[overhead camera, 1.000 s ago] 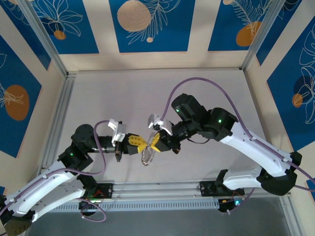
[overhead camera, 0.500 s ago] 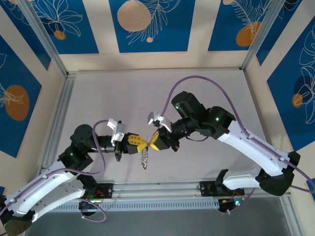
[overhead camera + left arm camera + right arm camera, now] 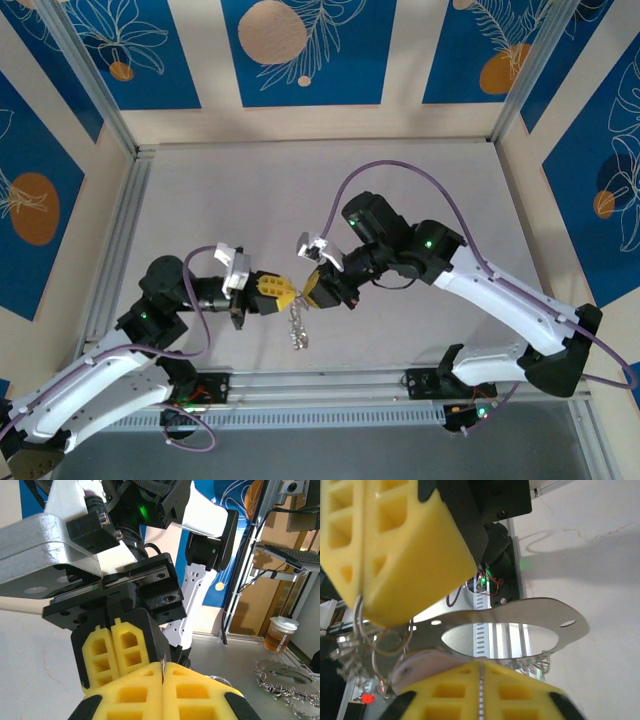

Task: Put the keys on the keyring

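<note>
I should open my right gripper, since it is at the lilac piece's far end, away from the rings, and take the small ring (image 3: 393, 645) below my left gripper.
High above the middle of the table, my left gripper (image 3: 279, 292) and right gripper (image 3: 308, 289) meet tip to tip. In the left wrist view my left gripper (image 3: 162, 672) is shut on a thin wire ring of the metal plate (image 3: 360, 622), whose rings hang from its yellow pads (image 3: 395, 545). My right gripper (image 3: 481, 672) is shut on the edge of the flat silvery metal plate (image 3: 530, 611) with a large oval hole. A lilac piece (image 3: 420, 662) lies against its pads. A metal plate edged with small silvery rings (image 3: 297, 327) dangles below the two grippers.
The grey table (image 3: 300, 190) is walled by pale panels with blue prints. A slotted aluminium rail (image 3: 320, 385) runs along the near edge by the arm bases. Purple cables (image 3: 400, 168) arc above the right arm. A cup of drink (image 3: 280, 635) stands beyond the table.
Both grippers have drifted slightly left while staying tip to tip. The metal plate now hangs lower and straighter beneath them. The right arm's elbow has shifted left.
</note>
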Controlling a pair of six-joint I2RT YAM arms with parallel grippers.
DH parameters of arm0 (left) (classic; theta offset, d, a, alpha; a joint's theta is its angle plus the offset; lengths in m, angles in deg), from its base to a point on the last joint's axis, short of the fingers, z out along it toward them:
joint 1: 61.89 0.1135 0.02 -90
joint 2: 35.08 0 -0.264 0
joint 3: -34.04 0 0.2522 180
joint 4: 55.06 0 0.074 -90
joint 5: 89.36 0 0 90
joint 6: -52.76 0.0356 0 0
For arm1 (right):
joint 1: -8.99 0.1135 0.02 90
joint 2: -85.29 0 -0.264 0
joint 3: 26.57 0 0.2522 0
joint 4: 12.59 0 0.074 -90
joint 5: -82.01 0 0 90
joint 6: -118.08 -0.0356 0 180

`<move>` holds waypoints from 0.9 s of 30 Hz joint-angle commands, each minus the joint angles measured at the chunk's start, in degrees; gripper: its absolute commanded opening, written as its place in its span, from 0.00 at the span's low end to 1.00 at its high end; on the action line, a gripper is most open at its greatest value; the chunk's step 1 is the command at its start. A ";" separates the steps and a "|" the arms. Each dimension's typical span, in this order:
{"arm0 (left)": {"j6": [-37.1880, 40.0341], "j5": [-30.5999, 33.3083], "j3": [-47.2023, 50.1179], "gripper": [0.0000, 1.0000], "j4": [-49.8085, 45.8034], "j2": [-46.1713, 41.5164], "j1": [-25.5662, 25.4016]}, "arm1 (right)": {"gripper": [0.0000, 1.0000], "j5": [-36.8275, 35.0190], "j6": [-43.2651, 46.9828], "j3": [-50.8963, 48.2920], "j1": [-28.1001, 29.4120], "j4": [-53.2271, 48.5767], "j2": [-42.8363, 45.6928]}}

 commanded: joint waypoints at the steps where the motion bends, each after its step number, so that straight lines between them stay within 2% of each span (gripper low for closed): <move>1: -0.26 -1.62 0.05 0.00 2.40 -1.25 0.29 | 0.21 1.29 -0.26 -1.66 -1.02 1.58 5.14; 4: -0.66 -2.16 0.02 0.00 2.94 -0.99 0.47 | 0.30 1.00 -0.64 -3.54 -1.76 4.88 8.96; 12: -1.72 -3.57 -0.63 0.00 3.90 -0.18 0.41 | 0.33 4.92 -1.51 -4.94 -2.88 12.09 9.52; 16: -1.74 -3.71 -0.81 0.00 3.81 -0.11 0.46 | 0.39 11.81 -2.01 -4.96 -2.69 14.12 7.53; 20: -1.70 -3.64 -0.80 0.00 3.65 -0.18 0.51 | 0.36 12.79 -1.25 -5.20 -2.02 13.76 6.82; 27: -1.65 -3.64 -0.81 0.00 3.90 -0.12 0.55 | 0.15 14.13 -0.97 -5.43 -1.93 12.87 5.79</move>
